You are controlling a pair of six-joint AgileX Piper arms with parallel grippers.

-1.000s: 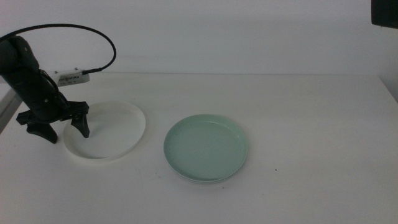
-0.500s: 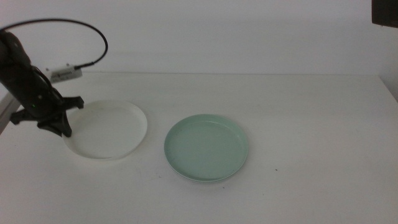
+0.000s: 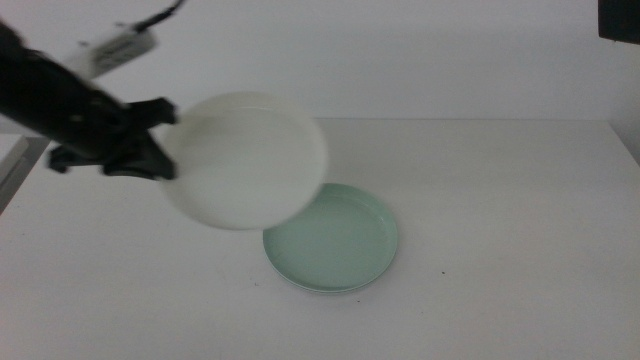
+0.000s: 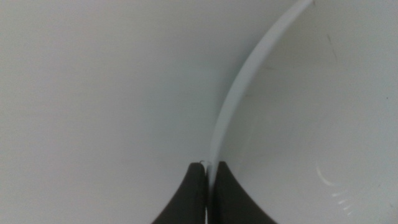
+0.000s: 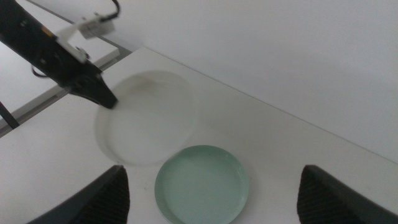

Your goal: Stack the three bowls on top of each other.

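Next, I put the white plate, now tilted in the air, down with my left gripper on top of the mint green plate (image 3: 331, 236) that lies flat on the table and let go.
My left gripper (image 3: 166, 168) is shut on the left rim of the white bowl (image 3: 245, 160). It holds the bowl tilted in the air, overlapping the far left edge of the mint green bowl (image 3: 335, 240). In the left wrist view the jaws (image 4: 207, 165) pinch the white rim (image 4: 249, 81). The green bowl lies flat on the table, with a thin pale rim under its near edge (image 3: 312, 291). No separate grey bowl shows. My right gripper (image 5: 213, 169) is open and empty, high above the table. Its view shows the white bowl (image 5: 146, 118), the green bowl (image 5: 202, 183) and the left gripper (image 5: 107, 99).
The white table (image 3: 500, 200) stretches to the right of the bowls, with its left edge by a rail (image 3: 18, 165). A cable and a small white connector (image 3: 118, 45) trail above the left arm. A dark object (image 3: 620, 18) sits in the top right corner.
My left gripper closed on the white bowl's left rim, lifted the bowl off the table and carried it up and right, towards the green bowl. The green bowl has not moved.
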